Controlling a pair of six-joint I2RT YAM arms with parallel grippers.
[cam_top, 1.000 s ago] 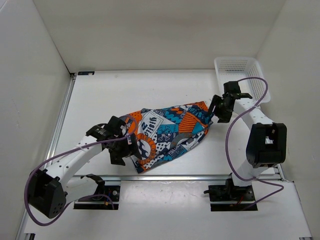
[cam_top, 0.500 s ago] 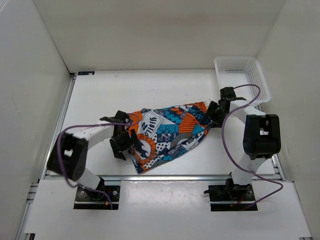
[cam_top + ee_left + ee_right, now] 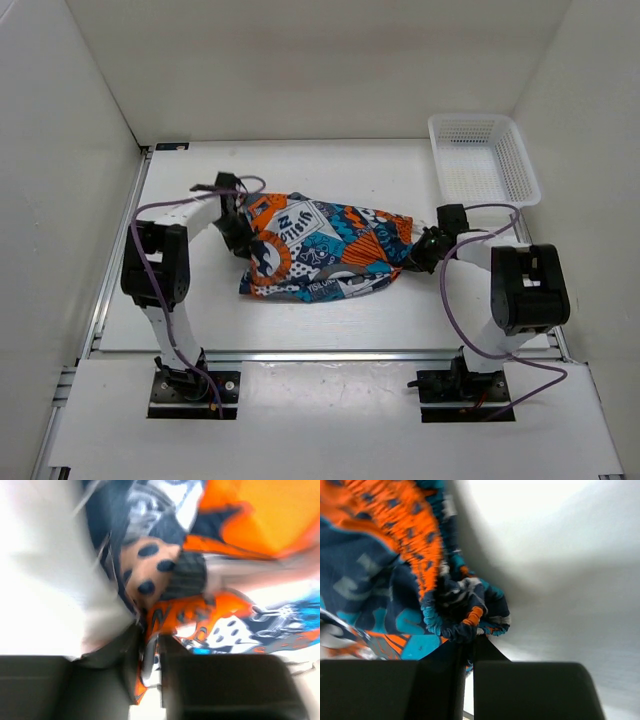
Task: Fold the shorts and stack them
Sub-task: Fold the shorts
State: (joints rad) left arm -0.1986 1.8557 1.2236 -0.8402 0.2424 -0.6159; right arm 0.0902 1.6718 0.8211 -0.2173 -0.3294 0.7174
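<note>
I have the orange fold pinched in my left gripper and the peach dotted edge (image 3: 136, 582) of the shorts lies loose beside it. So next I put the fold down and take that dotted edge.
The shorts (image 3: 325, 252), in an orange, teal, navy and white print, lie stretched left to right across the middle of the table. My left gripper (image 3: 243, 238) is at their left end. In the blurred left wrist view its jaws (image 3: 150, 647) are shut on a fold of the shorts (image 3: 235, 620). At the right end sits my right gripper (image 3: 418, 256), and its wrist view shows the gripper (image 3: 469, 639) shut on the bunched elastic edge of the shorts (image 3: 380, 590).
A white mesh basket (image 3: 438, 160) stands at the back right corner of the table (image 3: 200, 310). White walls enclose the table on three sides. Purple cables loop from both arms over the table's sides.
My left gripper moved away from me and closed on the shorts' left end. The right gripper came nearer and closed on the right end. The shorts now lie more level.
</note>
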